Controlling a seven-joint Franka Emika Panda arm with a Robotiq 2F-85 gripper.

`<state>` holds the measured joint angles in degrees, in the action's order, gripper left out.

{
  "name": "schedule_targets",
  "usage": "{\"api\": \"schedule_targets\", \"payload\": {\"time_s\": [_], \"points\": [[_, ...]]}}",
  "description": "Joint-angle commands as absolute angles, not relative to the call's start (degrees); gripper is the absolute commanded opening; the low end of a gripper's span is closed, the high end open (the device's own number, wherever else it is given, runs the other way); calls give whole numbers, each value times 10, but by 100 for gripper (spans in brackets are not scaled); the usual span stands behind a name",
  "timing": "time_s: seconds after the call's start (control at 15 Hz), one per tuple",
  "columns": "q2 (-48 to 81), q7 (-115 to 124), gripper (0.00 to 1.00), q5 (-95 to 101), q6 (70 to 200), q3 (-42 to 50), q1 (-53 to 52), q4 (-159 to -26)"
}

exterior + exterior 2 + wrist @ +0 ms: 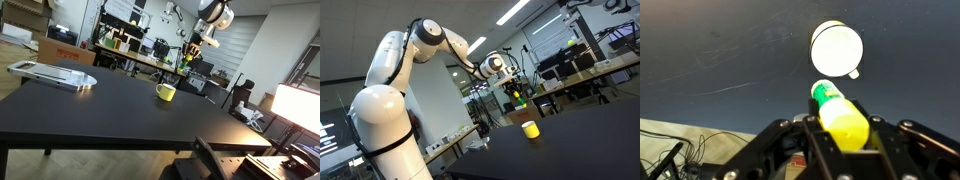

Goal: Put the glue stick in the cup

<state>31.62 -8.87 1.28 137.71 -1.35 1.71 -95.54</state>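
Next, I release the glue stick, now held high above the table, upright inside the white hollow of the yellow cup [167,88] [836,50] on the black table.
In the wrist view my gripper [843,125] is shut on the glue stick [839,112], a yellow cylinder with a green end pointing away from me. The yellow cup [836,48] sits on the dark table far below, seen from above with its handle [853,73] toward me. In both exterior views the cup [166,92] [530,129] stands on the black table. My gripper [196,44] [517,95] hangs high above the table, well above the cup. A bit of yellow-green shows at the fingers [519,98].
A flat grey metal tray [52,73] lies at one end of the black table [110,105]. A bright light panel [297,108] glows at the table's other side. Desks and lab clutter [140,50] stand behind. Cables [675,155] lie beyond the table edge.
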Motion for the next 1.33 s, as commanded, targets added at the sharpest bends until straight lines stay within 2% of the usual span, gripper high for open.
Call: {"api": "schedule_targets", "payload": {"time_s": [0.0,1.27], "points": [[373,-87,9,8,1327,-18,14,-888],[549,-100,9,-9,1300,-24,25,-780]]}}
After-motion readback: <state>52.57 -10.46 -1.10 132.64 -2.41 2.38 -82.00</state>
